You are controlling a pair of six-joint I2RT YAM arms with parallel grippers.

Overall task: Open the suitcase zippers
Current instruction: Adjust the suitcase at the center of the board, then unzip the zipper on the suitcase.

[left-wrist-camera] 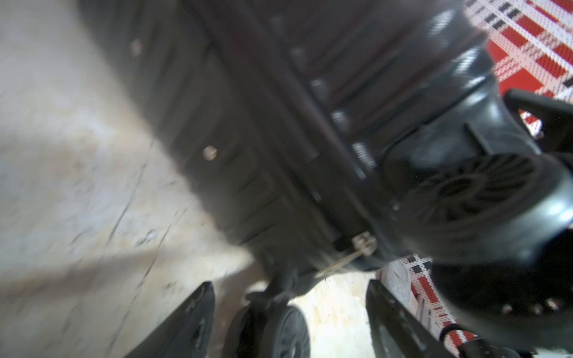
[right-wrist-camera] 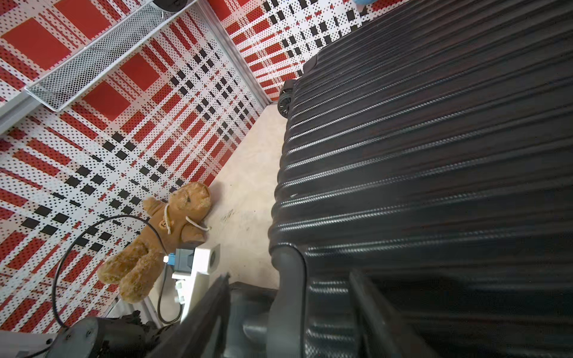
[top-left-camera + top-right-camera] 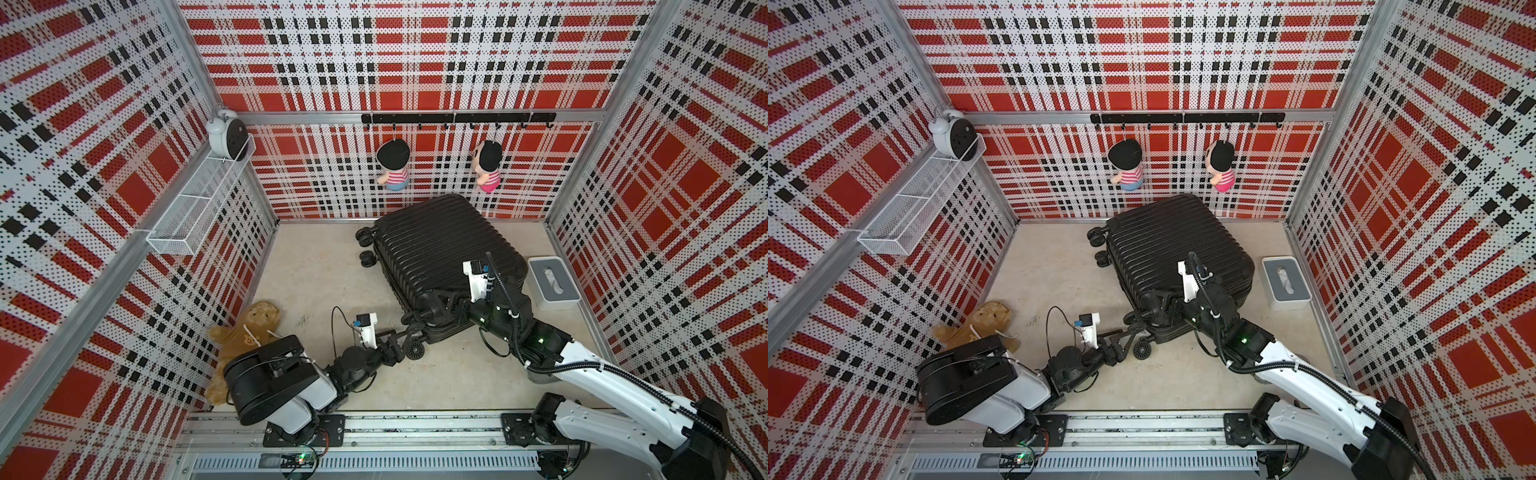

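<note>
The left gripper's open fingers straddle the small wheel, short of the metal pull, so the left gripper should move in and pinch the pull's loose end (image 1: 322,274).
The black ribbed suitcase (image 3: 444,249) (image 3: 1175,245) lies flat on the floor, wheels to the left. In the left wrist view its zip track (image 1: 305,105) runs along the seam to a small metal pull (image 1: 363,244) near a corner. My left gripper (image 3: 409,337) (image 1: 290,283) is open at the near-left corner, its jaws either side of a small wheel (image 1: 279,325) without touching it. My right gripper (image 3: 443,291) (image 2: 290,274) is just above that corner, open, straddling a grey wheel mount (image 2: 288,297) with a gap on each side.
A white-grey tissue box (image 3: 552,282) stands right of the case. A brown teddy bear (image 3: 249,332) lies against the left wall behind my left arm. A wire basket (image 3: 199,208) with an alarm clock (image 3: 228,133) hangs on the left wall. Two dolls (image 3: 395,166) hang on the back wall.
</note>
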